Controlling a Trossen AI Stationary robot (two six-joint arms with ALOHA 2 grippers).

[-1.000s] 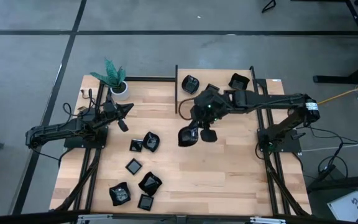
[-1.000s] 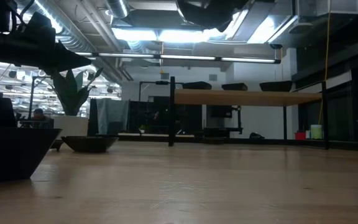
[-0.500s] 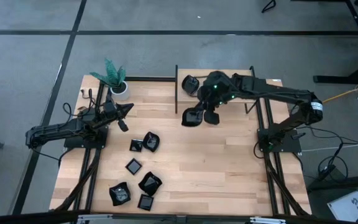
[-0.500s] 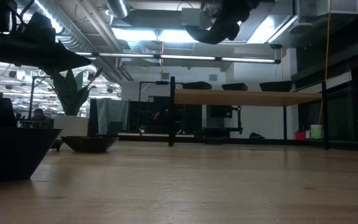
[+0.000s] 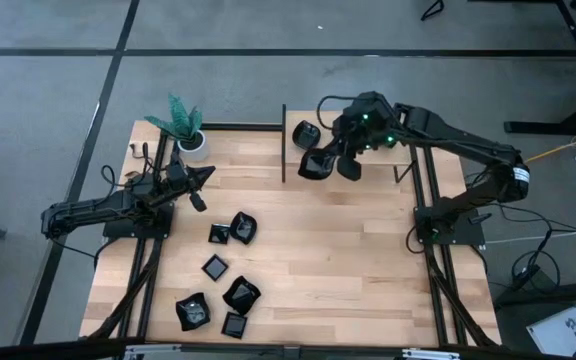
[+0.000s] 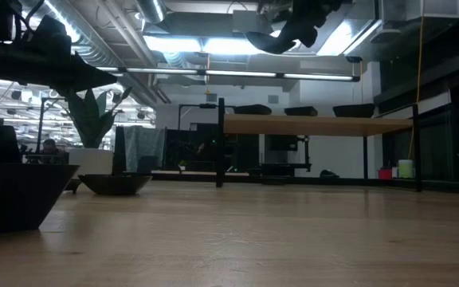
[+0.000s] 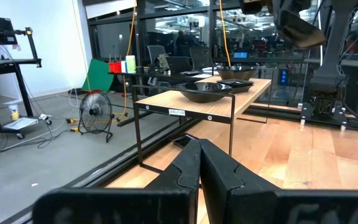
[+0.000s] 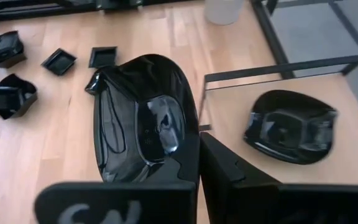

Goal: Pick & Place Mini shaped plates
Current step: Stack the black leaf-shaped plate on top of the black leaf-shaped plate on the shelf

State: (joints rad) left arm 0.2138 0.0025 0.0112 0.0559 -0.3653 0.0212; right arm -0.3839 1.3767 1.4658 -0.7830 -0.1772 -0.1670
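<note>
I need to let go of the black mini plate with my right gripper on top of the other plate on the wooden shelf (image 5: 306, 135) (image 8: 290, 127).
My right gripper (image 5: 346, 165) is shut on a long glossy black mini plate (image 8: 145, 118), carried high over the near-left part of the raised wooden shelf (image 5: 438, 138). In the low view the plate (image 6: 265, 40) shows near the top. Another plate (image 5: 306, 133) sits on the shelf, also seen in the right wrist view (image 8: 291, 127). Several loose plates (image 5: 241, 294) lie on the table's near left. My left gripper (image 7: 199, 152) is shut, holds nothing, and waits at the table's left (image 5: 206, 176). My right gripper pinches the plate's rim (image 8: 188, 155) at one long side between its two fingers. The fingers slant down from the table's right. The plate is lifted clear and tilted on edge, its hollow side facing the wrist camera.
A white pot with a green plant (image 5: 193, 143) stands at the far left corner. The shelf rests on thin black posts (image 5: 284, 150). Bare wood lies across the table's middle and near right (image 5: 358, 260). One plate (image 6: 14, 195) sits close before the low camera.
My right gripper has carried the plate from over the table's middle toward the far edge and a little right, rising slightly, and now hangs by the shelf. It has turned somewhat on the way. The plate has stayed in the hold.
</note>
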